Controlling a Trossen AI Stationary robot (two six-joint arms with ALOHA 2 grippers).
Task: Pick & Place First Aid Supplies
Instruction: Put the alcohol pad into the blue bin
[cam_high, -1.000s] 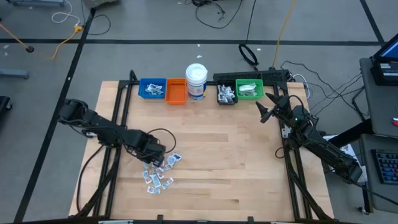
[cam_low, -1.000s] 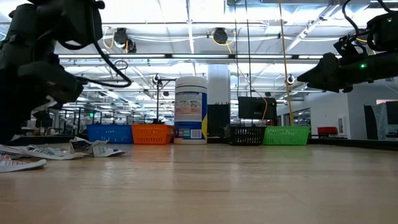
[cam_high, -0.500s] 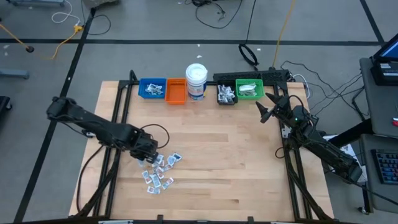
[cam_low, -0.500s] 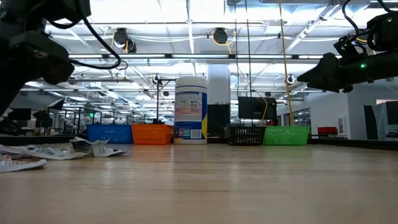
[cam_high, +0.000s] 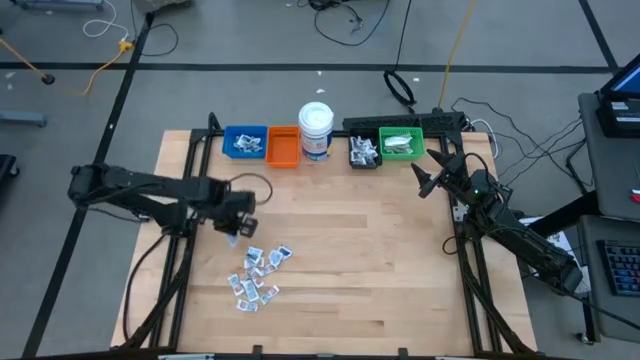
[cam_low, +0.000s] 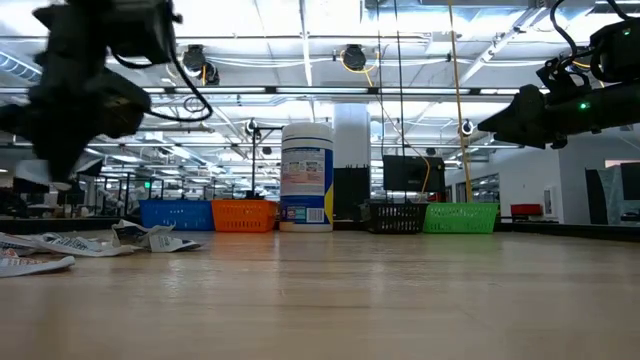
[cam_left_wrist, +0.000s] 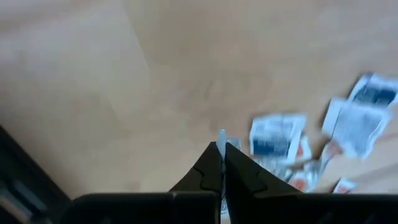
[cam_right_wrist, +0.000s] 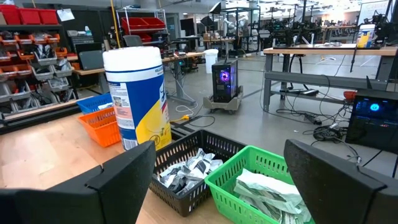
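My left gripper is going to release the packet on top of the packets in the blue bin (cam_high: 247, 146).
The first aid supplies, small white and light-blue packets (cam_high: 256, 274), lie in a loose pile on the wooden table near its front left; they also show in the low view (cam_low: 60, 245) and the left wrist view (cam_left_wrist: 278, 138). My left gripper (cam_high: 234, 226) hangs above the table just beyond the pile's far side, pointing down, shut on one packet (cam_left_wrist: 222, 134). My right gripper (cam_high: 424, 172) stands open and level at the far right, beside the green bin (cam_high: 401, 145), with nothing between its fingers (cam_right_wrist: 219, 152). My left gripper pinches a thin packet between its two fingertips; only a narrow white sliver of its edge (cam_left_wrist: 222, 133) shows past the tips. The fingers come from above, pointing steeply down. The packet is lifted clear of the table.
Along the far edge stand a blue bin (cam_high: 244, 142), an orange bin (cam_high: 283, 148), a white jar with a blue label (cam_high: 315, 129), a black bin (cam_high: 364, 152) and the green bin; blue, black and green hold packets. Bare wood lies across the table's middle (cam_high: 350, 250).
My left gripper has risen from the pile and swung toward the table's far edge, staying shut on the packet, which has come up clear of the pile. The pile itself lies as before.
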